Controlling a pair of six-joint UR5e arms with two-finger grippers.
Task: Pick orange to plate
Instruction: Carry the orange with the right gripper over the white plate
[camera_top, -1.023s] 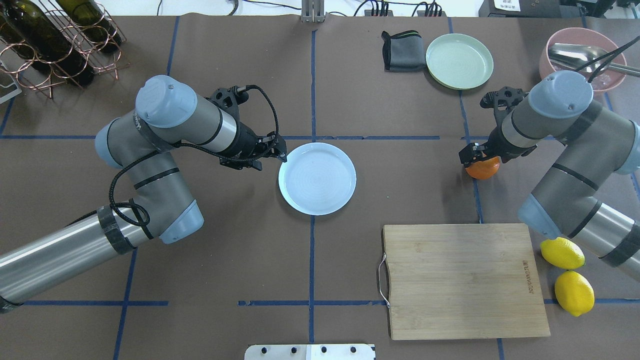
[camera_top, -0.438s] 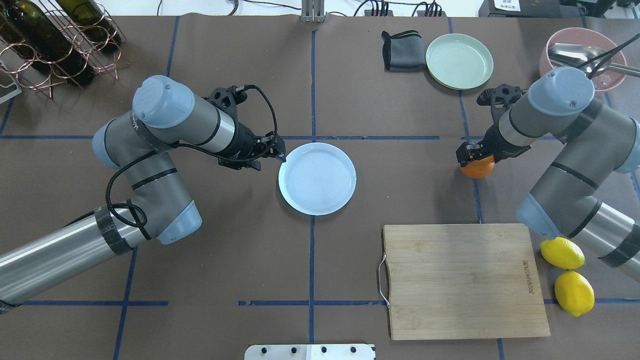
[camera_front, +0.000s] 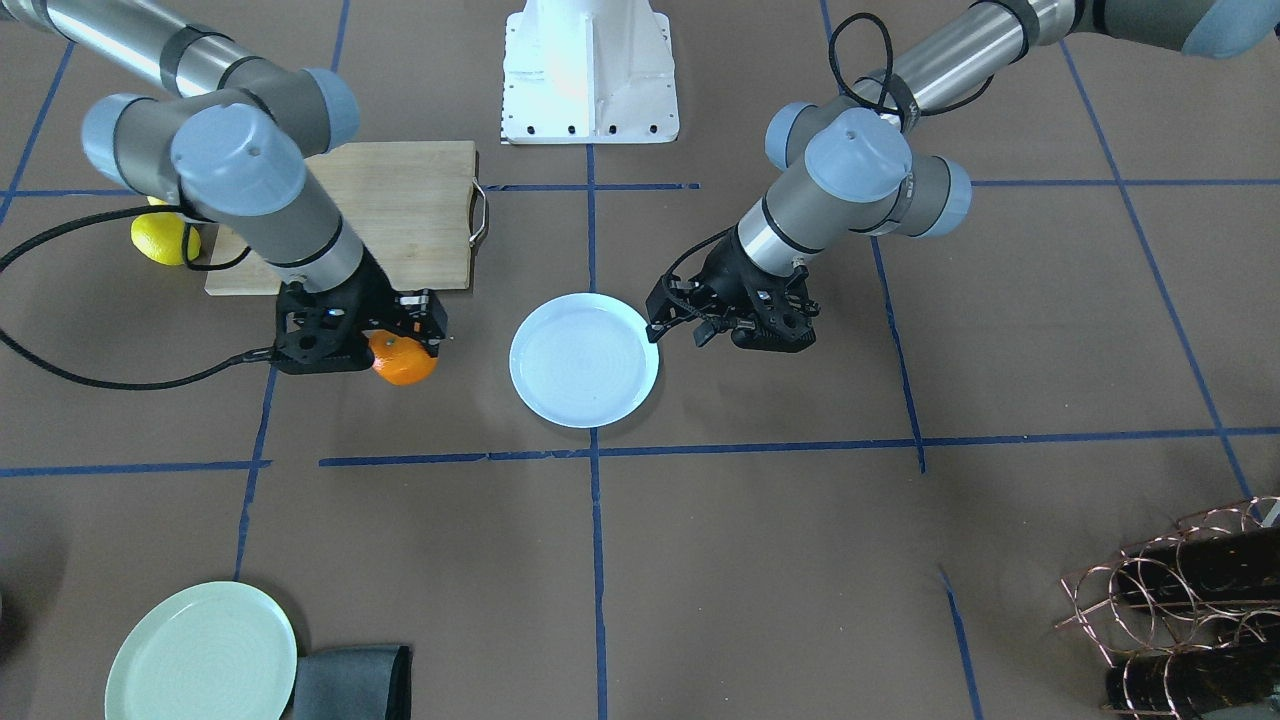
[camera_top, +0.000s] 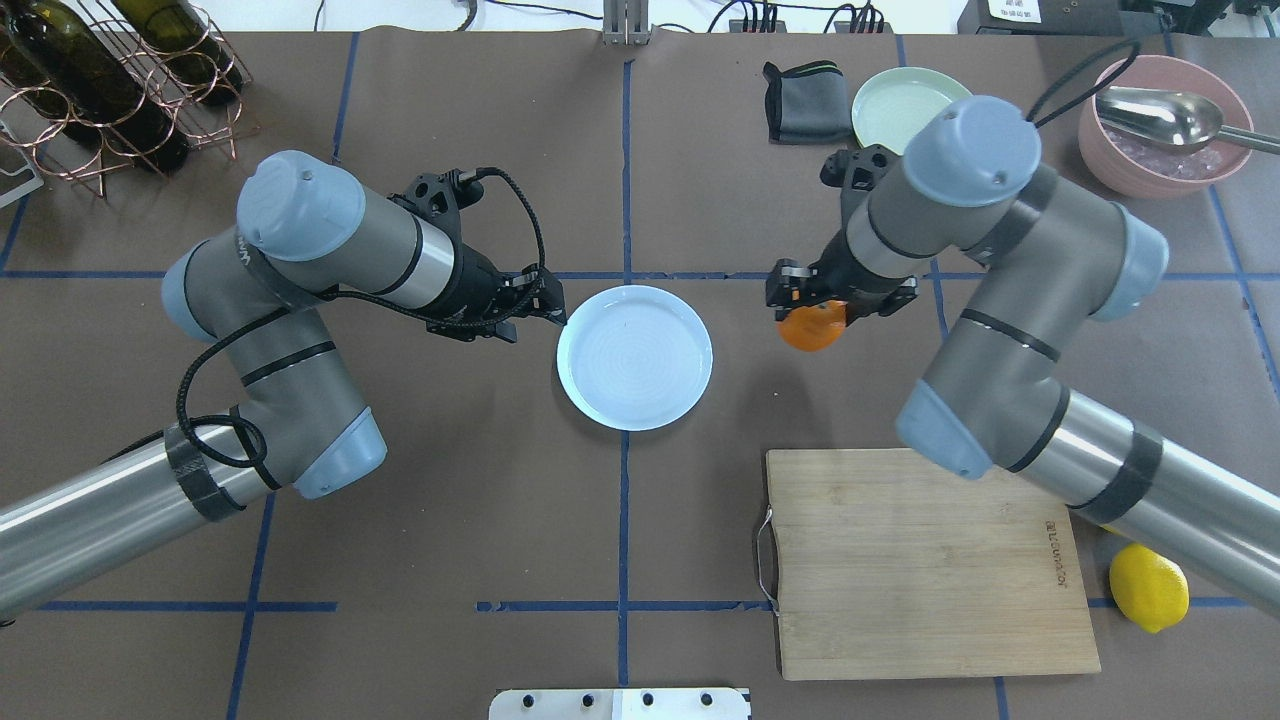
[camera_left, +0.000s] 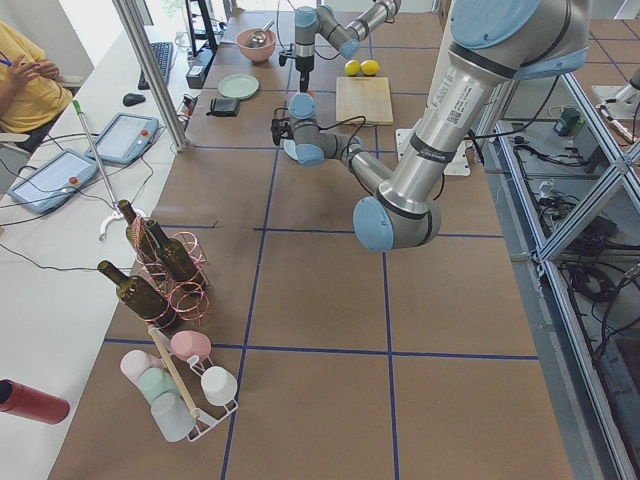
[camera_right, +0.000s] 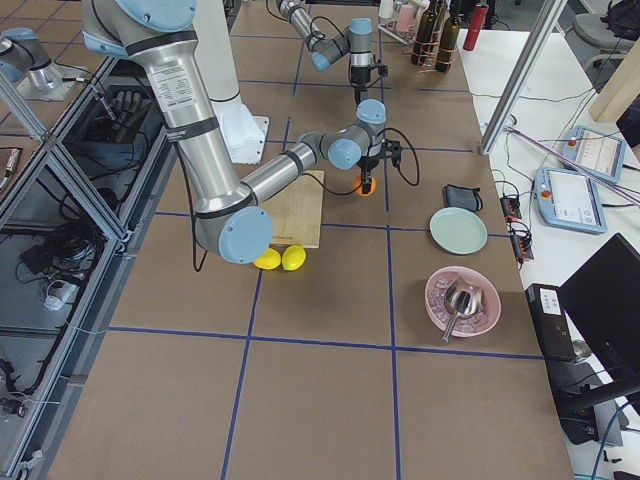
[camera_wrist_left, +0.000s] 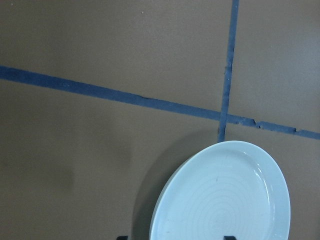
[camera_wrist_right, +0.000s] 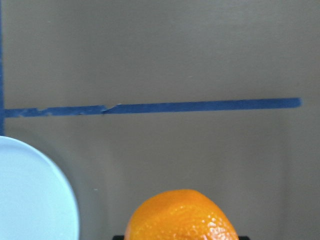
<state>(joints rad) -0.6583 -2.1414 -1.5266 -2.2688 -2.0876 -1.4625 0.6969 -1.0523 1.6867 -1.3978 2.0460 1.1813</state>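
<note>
The orange, now held just above the brown table, will be released by my right gripper, which will set it free in the middle of the pale bluish white plate (camera_front: 587, 359).
My right gripper (camera_top: 810, 306) is shut on the orange (camera_top: 812, 329), a small bright fruit held just above the brown table. It hangs a short way to the right of the pale bluish white plate (camera_top: 634, 357) in the overhead view, clear of the rim. The right wrist view shows the orange (camera_wrist_right: 181, 215) at the bottom and the plate's edge (camera_wrist_right: 30, 195) at lower left. My left gripper (camera_top: 555, 306) sits low at the plate's left rim, its fingers a little apart and holding nothing. The front view shows the orange (camera_front: 403, 362) to the left of the plate (camera_front: 584, 358).
A wooden cutting board (camera_top: 930, 560) lies near the front right, with two yellow lemons (camera_top: 1148, 588) showing beside it. At the back right are a green plate (camera_top: 900, 105), a grey cloth (camera_top: 805, 100) and a pink bowl with a spoon (camera_top: 1165, 125). A wine rack (camera_top: 110, 80) stands at back left.
My right arm has swung left with the orange, from near the right blue line to just beside the plate. The left gripper has stayed at the plate's rim.
</note>
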